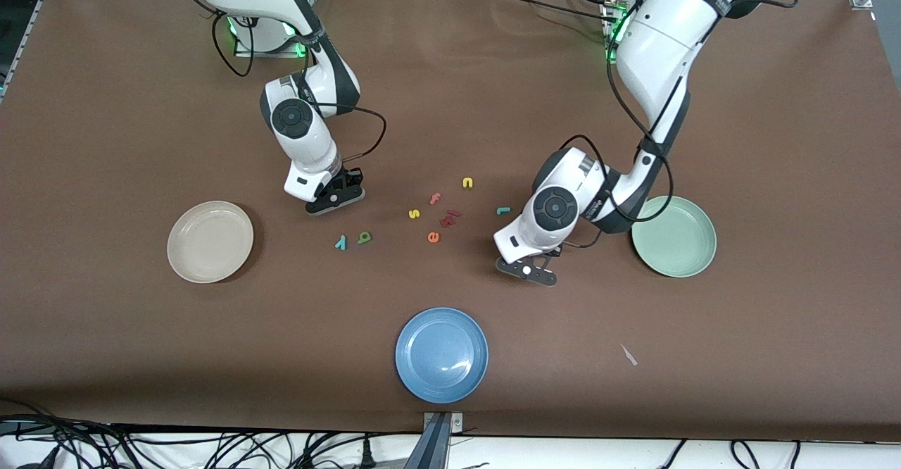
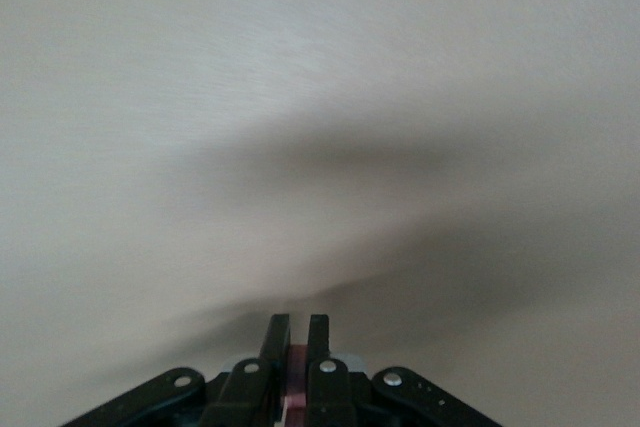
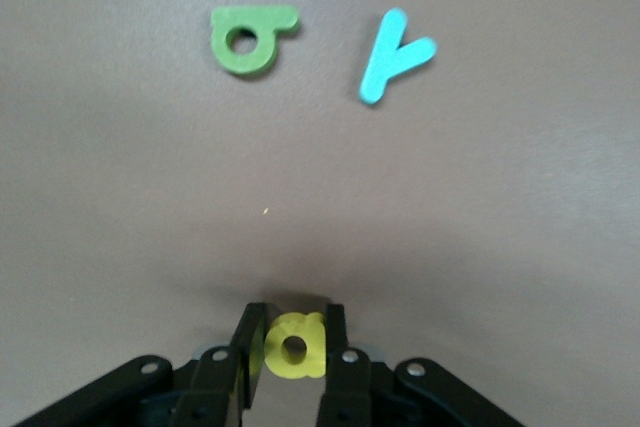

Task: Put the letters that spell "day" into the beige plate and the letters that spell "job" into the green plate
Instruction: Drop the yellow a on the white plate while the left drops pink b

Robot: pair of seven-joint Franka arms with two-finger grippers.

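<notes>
My left gripper has the salmon-red letter. It will let go of it near the middle of the empty green plate (image 1: 669,238).
My right gripper (image 1: 336,200) (image 3: 296,312) is shut on the yellow a (image 3: 295,345), low over the table next to the green a (image 1: 364,237) (image 3: 250,39) and teal y (image 1: 341,242) (image 3: 393,67). The empty beige plate (image 1: 210,241) lies toward the right arm's end. My left gripper (image 1: 528,270) (image 2: 298,319) is raised above the table beside the empty green plate (image 1: 673,236). It is shut on a thin salmon-red letter (image 2: 297,362) whose shape is hidden. The teal j (image 1: 502,210) lies loose just farther from the camera. No blue o shows.
Loose in the middle lie a yellow n (image 1: 467,182), pink f (image 1: 435,198), yellow s (image 1: 414,213), orange e (image 1: 433,237) and dark red pieces (image 1: 449,217). A blue plate (image 1: 441,355) sits near the front edge. A small scrap (image 1: 628,355) lies beside it.
</notes>
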